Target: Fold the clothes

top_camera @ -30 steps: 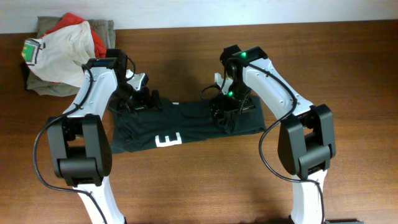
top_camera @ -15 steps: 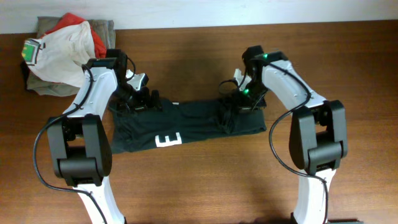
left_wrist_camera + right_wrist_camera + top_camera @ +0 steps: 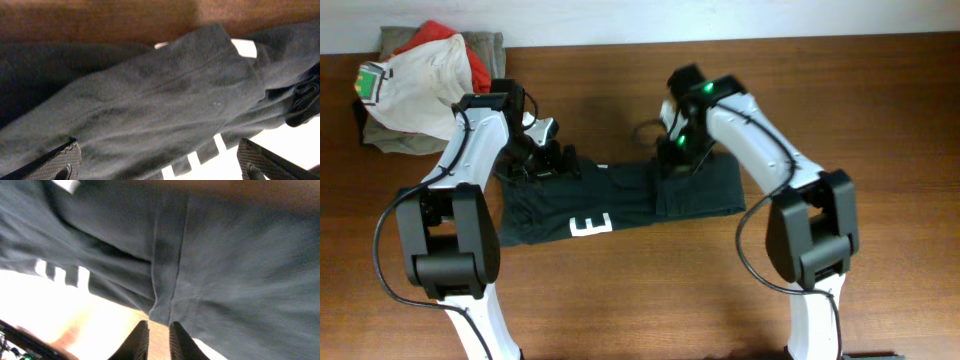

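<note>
Next, I take hold of the black T-shirt with my left gripper at the middle of its short edge (image 3: 509, 207) nearest the pile of other garments.
The clothes (image 3: 620, 195), a black T-shirt with a white letter E (image 3: 590, 226), lie in a wide band across the middle of the wooden table (image 3: 880, 110). My left gripper (image 3: 542, 158) hovers over the shirt's upper left corner, and its fingers (image 3: 55, 160) stand wide open above the dark fabric (image 3: 150, 100). At the shirt's upper middle edge, my right gripper (image 3: 670, 158) has its jaws drawn nearly together. The shirt's hem (image 3: 162, 307) lies flat beneath the tips of the right gripper (image 3: 160, 325), which holds nothing. Bare wood shows in the narrow slit further back.
A pile of other garments sits at the back left corner: a white one with a green-yellow tag (image 3: 372, 80), a red one (image 3: 470, 60) and an olive-grey one (image 3: 395, 40). The table's back edge runs along the top.
My right arm swung out to the right, then back left to the shirt's upper middle, and its jaws closed. The shirt's right part now lies as a neater rectangle. The left arm stayed still.
</note>
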You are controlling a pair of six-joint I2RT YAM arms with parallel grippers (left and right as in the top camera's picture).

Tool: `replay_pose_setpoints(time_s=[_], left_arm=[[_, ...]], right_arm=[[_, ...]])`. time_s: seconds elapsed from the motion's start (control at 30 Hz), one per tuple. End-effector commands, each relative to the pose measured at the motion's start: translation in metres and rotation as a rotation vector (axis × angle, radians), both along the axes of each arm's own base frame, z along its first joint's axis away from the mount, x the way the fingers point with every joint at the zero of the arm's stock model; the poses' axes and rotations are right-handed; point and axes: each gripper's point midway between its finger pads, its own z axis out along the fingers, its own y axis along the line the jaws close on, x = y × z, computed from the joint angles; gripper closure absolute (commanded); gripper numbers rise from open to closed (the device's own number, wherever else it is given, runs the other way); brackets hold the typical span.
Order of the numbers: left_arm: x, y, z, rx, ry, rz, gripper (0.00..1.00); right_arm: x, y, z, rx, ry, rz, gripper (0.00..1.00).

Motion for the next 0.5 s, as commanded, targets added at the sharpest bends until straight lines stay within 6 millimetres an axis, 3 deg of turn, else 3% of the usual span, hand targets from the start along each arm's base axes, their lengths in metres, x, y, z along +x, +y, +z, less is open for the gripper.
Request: replay_pose_setpoints(time_s=[0.0,0.03,0.1,0.17,0.27,0.3,0.4,0.43,0.47], left_arm=[[0.004,0.001,0.002,0.002,-0.016,-0.008,0.01],[0.004,0.001,0.002,0.002,-0.017,-0.008,0.01],[0.004,0.001,0.002,0.002,-0.016,-0.008,0.01],[0.004,0.001,0.002,0.002,-0.015,-0.008,0.01],[0.004,0.001,0.002,0.002,-0.015,-0.008,0.01],[0.004,0.001,0.002,0.002,-0.014,-0.008,0.01],[0.002,0.001,0.002,0.002,-0.007,-0.008,0.01],[0.002,0.001,0.002,0.002,-0.004,-0.008,0.01],[0.001,0.001,0.002,0.002,-0.004,-0.008,0.01]], right_arm=[[0.040,-0.038,0.049,-0.029,-0.135,-0.076,0.54],[0.047,-0.046,0.049,-0.029,-0.145,-0.098,0.47],[0.054,-0.055,0.024,-0.054,-0.137,-0.115,0.63],[0.041,-0.049,-0.015,-0.083,-0.035,-0.136,0.68],[0.019,-0.009,-0.052,-0.079,0.045,-0.050,0.69],[0.015,0.006,-0.058,-0.080,0.040,-0.025,0.65],[0.018,0.031,-0.061,-0.079,-0.021,0.017,0.59],[0.020,0.023,-0.053,-0.094,-0.012,0.004,0.61],[0.026,0.007,-0.031,-0.102,0.000,-0.026,0.69]])
